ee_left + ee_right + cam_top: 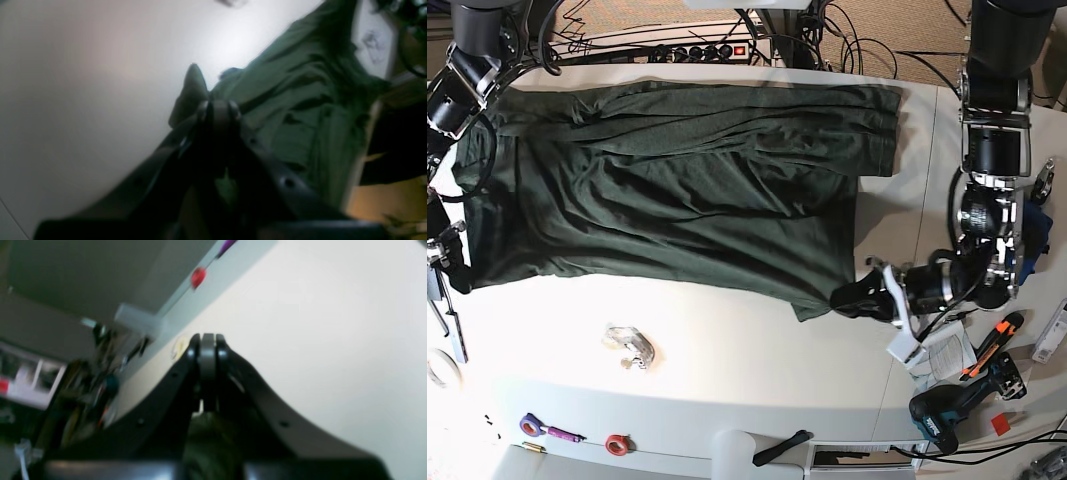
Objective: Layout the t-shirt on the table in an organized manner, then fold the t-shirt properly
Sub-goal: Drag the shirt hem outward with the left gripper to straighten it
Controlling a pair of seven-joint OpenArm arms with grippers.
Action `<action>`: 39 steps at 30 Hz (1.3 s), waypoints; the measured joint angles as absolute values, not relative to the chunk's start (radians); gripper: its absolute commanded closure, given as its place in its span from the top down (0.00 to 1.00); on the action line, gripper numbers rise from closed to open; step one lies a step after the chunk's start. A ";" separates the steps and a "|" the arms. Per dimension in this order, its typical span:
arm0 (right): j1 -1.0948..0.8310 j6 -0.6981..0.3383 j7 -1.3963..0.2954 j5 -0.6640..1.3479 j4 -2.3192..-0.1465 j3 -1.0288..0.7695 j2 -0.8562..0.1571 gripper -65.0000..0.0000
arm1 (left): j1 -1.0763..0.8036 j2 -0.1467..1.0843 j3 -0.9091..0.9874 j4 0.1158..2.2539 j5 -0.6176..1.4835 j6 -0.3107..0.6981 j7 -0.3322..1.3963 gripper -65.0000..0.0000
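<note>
My right gripper is going to release the t-shirt's hem corner. It will let that corner go just in front of the sleeve [479,201] on its own side.
The dark green t-shirt [677,190] lies spread wide and wrinkled over the back half of the white table [747,385]. At the shirt's front right corner, my left gripper [852,297] is shut on the hem. The left wrist view shows the closed left gripper [218,107] with a peak of green cloth [192,88] poking past it and the t-shirt [300,100] stretching away over the table [83,100]. My right gripper [451,272] is at the shirt's left edge. In its wrist view the right gripper [207,340] is shut, with green cloth [208,443] bunched behind the fingertips.
A small clear crumpled object [630,346] lies in front of the shirt. Tape rolls [615,443] and a purple marker [562,433] sit near the front edge. Papers [927,352], an orange cutter [993,345] and a drill [947,410] crowd the right side. Cables and a power strip [697,50] line the back.
</note>
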State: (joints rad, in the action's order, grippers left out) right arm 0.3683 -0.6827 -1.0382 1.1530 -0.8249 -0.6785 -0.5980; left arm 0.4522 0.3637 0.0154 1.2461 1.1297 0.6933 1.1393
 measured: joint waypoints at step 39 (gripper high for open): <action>-0.111 -0.697 -1.304 1.259 -1.323 -0.975 -0.598 0.00 | 0.038 0.450 0.232 1.475 1.453 0.698 1.410 0.00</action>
State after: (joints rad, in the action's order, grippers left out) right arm -0.1112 -0.6968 -1.3045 1.2587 -1.3231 -0.9752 -0.5983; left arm 0.0380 0.4496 0.2321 1.4746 1.4528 0.6975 1.4101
